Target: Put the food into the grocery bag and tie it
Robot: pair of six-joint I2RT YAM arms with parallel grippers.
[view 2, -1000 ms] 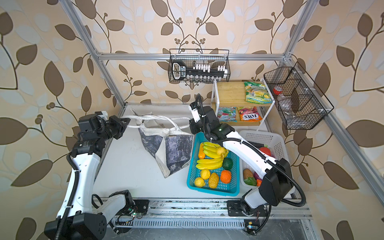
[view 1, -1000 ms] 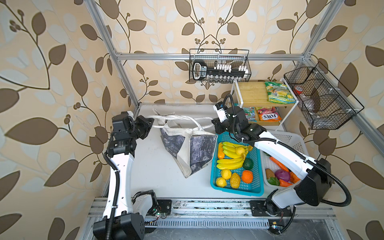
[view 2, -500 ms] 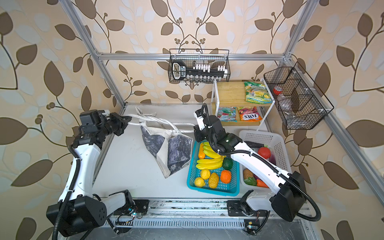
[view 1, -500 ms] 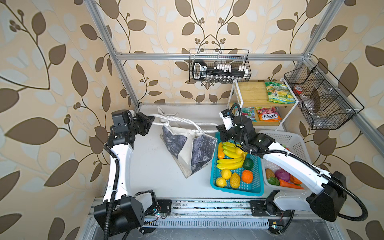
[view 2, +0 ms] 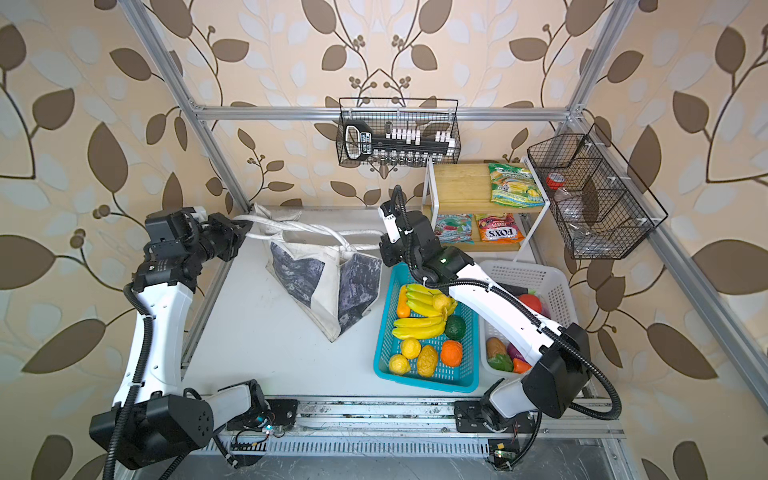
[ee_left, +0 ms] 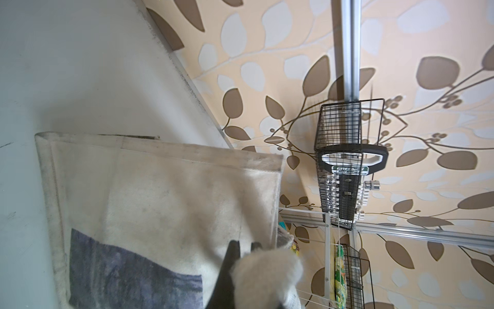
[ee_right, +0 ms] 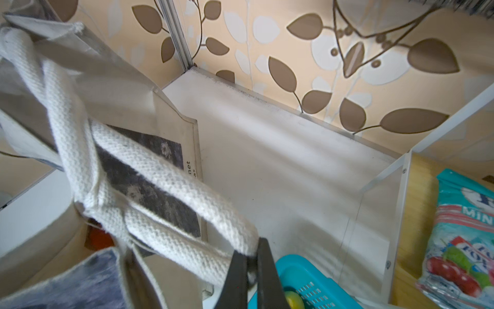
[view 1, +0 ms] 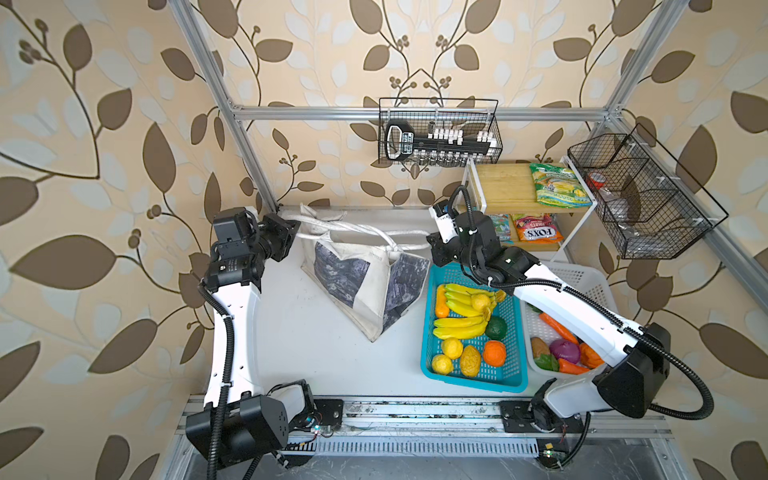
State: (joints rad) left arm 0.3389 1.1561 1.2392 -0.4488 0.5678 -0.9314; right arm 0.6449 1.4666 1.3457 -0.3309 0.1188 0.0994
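Note:
My left gripper needs to let go of the bag's handle just beside the grocery bag's back corner (view 1: 293,240), on the side away from the blue basket.
The grocery bag (view 1: 365,286) (view 2: 324,286) lies slumped on the white table, off-white with dark print panels. Its white handles (view 1: 357,228) (view 2: 316,229) stretch taut between my two grippers and cross in a twist near the right one. My left gripper (view 1: 296,227) (ee_left: 244,247) is shut on a handle (ee_left: 267,275) at the bag's back left. My right gripper (view 1: 430,246) (ee_right: 251,256) is shut on the other handle (ee_right: 165,184) beside the blue basket. Food: toy fruit (view 1: 465,316) lies in that basket, and sweet packets (view 1: 536,227) lie on the shelf.
The blue basket (view 1: 428,365) sits right of the bag, with a white basket (view 1: 582,276) of vegetables beyond it under my right arm. A white shelf rack (view 1: 503,187) stands at the back right. Wire baskets hang on the back wall (view 1: 440,133) and on the right (view 1: 644,199).
My right arm has swung its elbow out to the right and back in, and its gripper has come forward and gone back again. My left gripper has shifted slightly toward the back. The handles between them have drawn tighter.

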